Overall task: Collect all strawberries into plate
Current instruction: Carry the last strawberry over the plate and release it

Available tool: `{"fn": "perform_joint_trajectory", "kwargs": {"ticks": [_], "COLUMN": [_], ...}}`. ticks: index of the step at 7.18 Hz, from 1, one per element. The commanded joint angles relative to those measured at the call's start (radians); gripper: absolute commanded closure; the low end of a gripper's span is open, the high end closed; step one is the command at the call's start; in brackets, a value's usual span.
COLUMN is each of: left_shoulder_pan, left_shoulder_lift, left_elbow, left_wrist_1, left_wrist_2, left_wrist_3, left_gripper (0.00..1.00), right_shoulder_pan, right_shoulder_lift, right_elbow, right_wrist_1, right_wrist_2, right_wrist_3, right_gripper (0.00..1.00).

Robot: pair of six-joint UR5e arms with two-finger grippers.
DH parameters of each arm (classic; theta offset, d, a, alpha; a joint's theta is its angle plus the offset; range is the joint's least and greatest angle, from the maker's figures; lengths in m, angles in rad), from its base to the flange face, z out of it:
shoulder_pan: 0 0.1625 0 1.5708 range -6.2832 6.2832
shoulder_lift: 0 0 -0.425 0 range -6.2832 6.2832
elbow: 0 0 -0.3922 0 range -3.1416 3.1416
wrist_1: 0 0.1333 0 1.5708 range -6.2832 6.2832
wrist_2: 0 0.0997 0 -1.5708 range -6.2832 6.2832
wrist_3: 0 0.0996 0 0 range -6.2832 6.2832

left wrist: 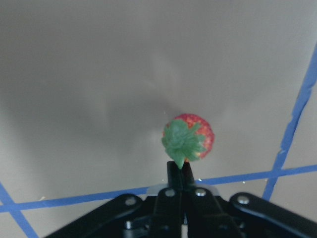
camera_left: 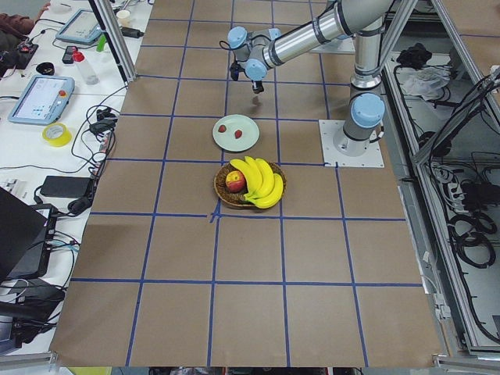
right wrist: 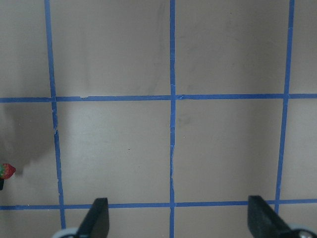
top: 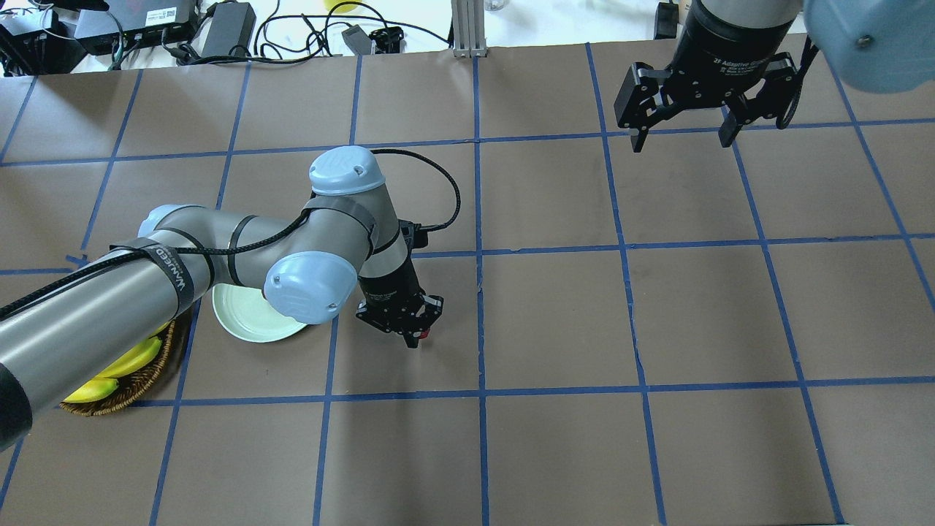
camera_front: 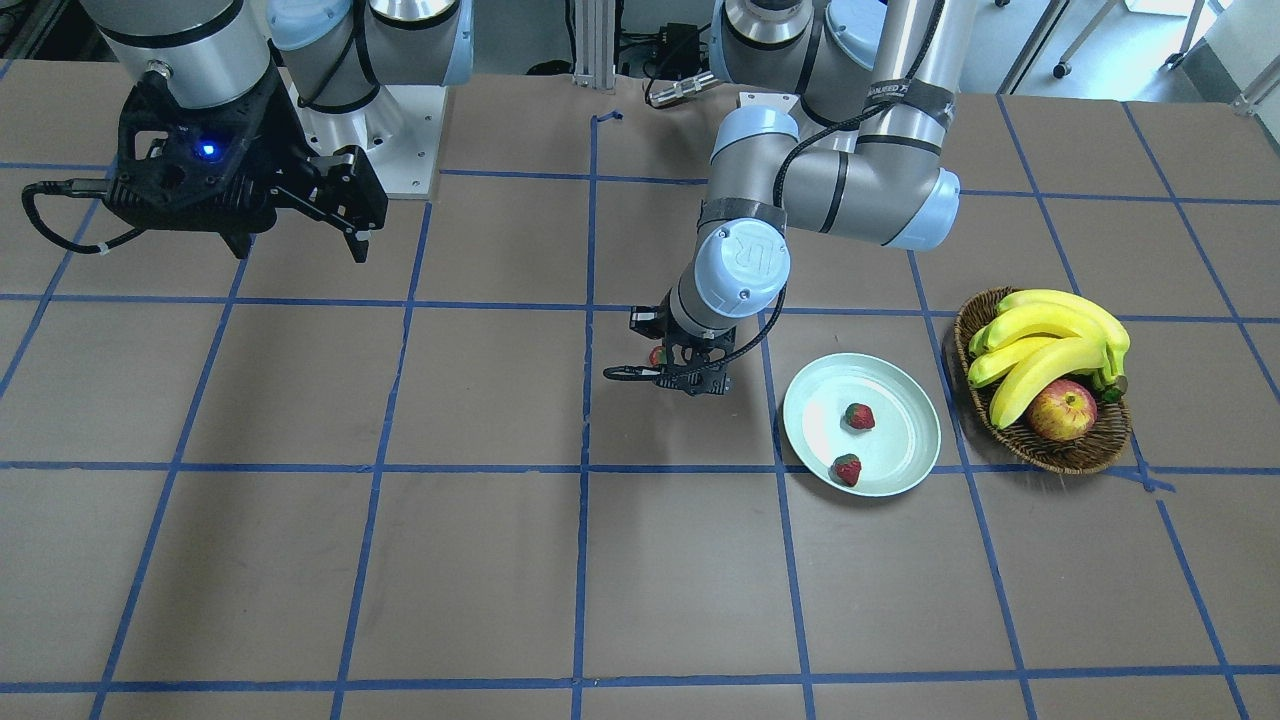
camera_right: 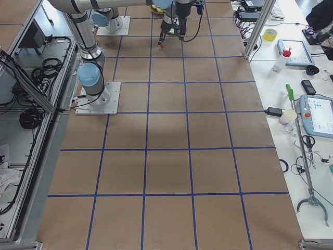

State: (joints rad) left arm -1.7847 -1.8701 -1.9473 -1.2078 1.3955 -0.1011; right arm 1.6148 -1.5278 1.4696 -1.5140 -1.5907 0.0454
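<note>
Next, my left gripper releases its strawberry, now held just over the brown paper, on the basket side of the strawberry at the plate's middle [camera_front: 890, 430].
The pale green plate [camera_front: 905, 400] lies on the table with two strawberries [camera_front: 859, 416] [camera_front: 847, 469] in it. In the overhead view the plate [top: 245, 321] is partly hidden under my left arm. My left gripper [camera_front: 688, 378] is a little to the side of the plate, away from the basket. It is shut on the third strawberry [camera_front: 657, 355]. The left wrist view shows the shut fingertips [left wrist: 179, 171] pinching that strawberry [left wrist: 190, 138] at its green cap, just over the brown paper. My right gripper [top: 681, 142] is open and empty, held high and far from the plate.
A brown wicker basket [camera_front: 1060, 458] with bananas [camera_front: 1050, 340] and a red-yellow apple [camera_front: 1062, 410] stands right beside the plate. The table is brown paper with a blue tape grid. The right wrist view shows only the grid and the held strawberry [right wrist: 7, 170] at its left edge.
</note>
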Motion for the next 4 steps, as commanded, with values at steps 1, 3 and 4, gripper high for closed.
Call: {"fn": "perform_joint_trajectory", "kwargs": {"ticks": [1,3,4], "left_shoulder_pan": [0.011,0.167,0.257], "left_shoulder_lift": [0.006,0.008,0.009], "left_elbow": [0.045,0.122,0.139], "left_wrist_1": [-0.001,-0.057,-0.053], "left_wrist_2": [0.049,0.088,0.091], "left_wrist_3": [0.066,0.153,0.285], "left_gripper": [1.0,1.0,1.0], "right_shoulder_pan": [0.001,0.001,0.001], "right_shoulder_lift": [0.0,0.0,0.0], "right_elbow": [0.0,0.0,0.0], "right_wrist_1": [0.0,0.0,0.0], "right_wrist_2": [0.0,0.0,0.0], "right_wrist_3": [-0.001,0.001,-0.001], "right_gripper": [0.0,0.0,0.0]}}
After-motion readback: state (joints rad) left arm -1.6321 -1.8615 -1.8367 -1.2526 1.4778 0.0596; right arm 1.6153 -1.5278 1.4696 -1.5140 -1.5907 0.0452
